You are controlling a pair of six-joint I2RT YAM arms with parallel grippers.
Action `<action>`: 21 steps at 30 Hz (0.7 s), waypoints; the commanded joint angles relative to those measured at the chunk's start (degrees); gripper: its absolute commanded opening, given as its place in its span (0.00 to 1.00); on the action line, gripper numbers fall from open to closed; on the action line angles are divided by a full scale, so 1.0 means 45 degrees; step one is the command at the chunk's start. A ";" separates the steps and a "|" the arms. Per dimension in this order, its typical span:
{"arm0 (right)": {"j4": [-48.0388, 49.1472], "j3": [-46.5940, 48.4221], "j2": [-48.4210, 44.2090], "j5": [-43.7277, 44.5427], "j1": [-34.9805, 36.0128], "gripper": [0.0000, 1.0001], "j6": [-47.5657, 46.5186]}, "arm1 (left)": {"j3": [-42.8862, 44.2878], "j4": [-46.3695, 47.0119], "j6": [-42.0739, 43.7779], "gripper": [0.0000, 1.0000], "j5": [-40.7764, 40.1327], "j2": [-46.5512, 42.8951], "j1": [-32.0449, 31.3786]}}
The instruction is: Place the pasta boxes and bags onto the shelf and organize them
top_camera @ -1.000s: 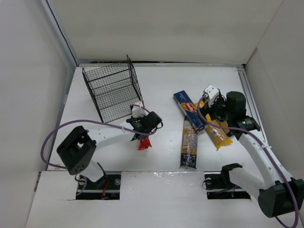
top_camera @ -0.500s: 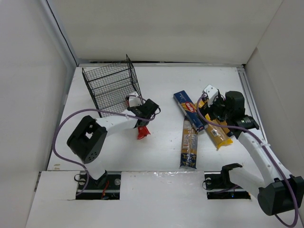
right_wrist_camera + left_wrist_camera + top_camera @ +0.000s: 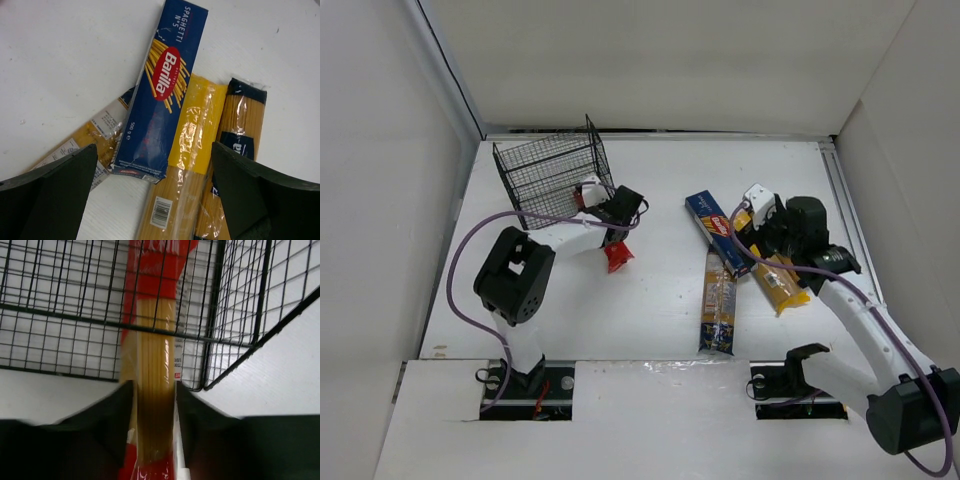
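I should next move my right gripper to the clear tan-labelled bag's near half (image 3: 718, 308), just behind its dark blue near end, and close it there.
My left gripper (image 3: 598, 205) is letting go of the red-and-yellow bag (image 3: 152, 365), whose far end pokes into the black wire shelf (image 3: 552, 180); its red tail (image 3: 616, 257) sticks out to the front in the top view. The shelf's mesh (image 3: 60, 315) fills the left wrist view. My right gripper (image 3: 767, 212) is open and empty above the pile of packs: the dark blue box (image 3: 159, 95), the yellow bag (image 3: 187, 165), the orange-yellow bag with black label (image 3: 240, 130). The clear tan-labelled bag (image 3: 720, 303) lies nearer the front, partly under the blue box (image 3: 718, 232).
White walls enclose the table on the left, back and right. The shelf stands tilted at the back left. The arm bases sit at the near edge.
My left gripper has carried the red-and-yellow bag back and left, up to the shelf, and its end now enters the mesh. The right gripper has shifted slightly left over the pile.
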 commanded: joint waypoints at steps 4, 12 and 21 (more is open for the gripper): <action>-0.0542 -0.0756 -0.0740 0.1750 0.0819 0.99 0.1576 | 0.0664 0.1836 0.1161 0.87 -0.0250 -0.0485 0.0156; -0.1224 -0.1481 -0.0586 0.3858 0.3392 0.99 0.3376 | -0.1037 0.1743 0.2707 1.00 -0.0268 -0.4052 -0.1774; -0.1733 -0.3039 -0.1013 0.6278 0.6969 0.99 0.9833 | -0.3437 -0.1791 0.0213 1.00 0.0197 -0.8901 -0.5448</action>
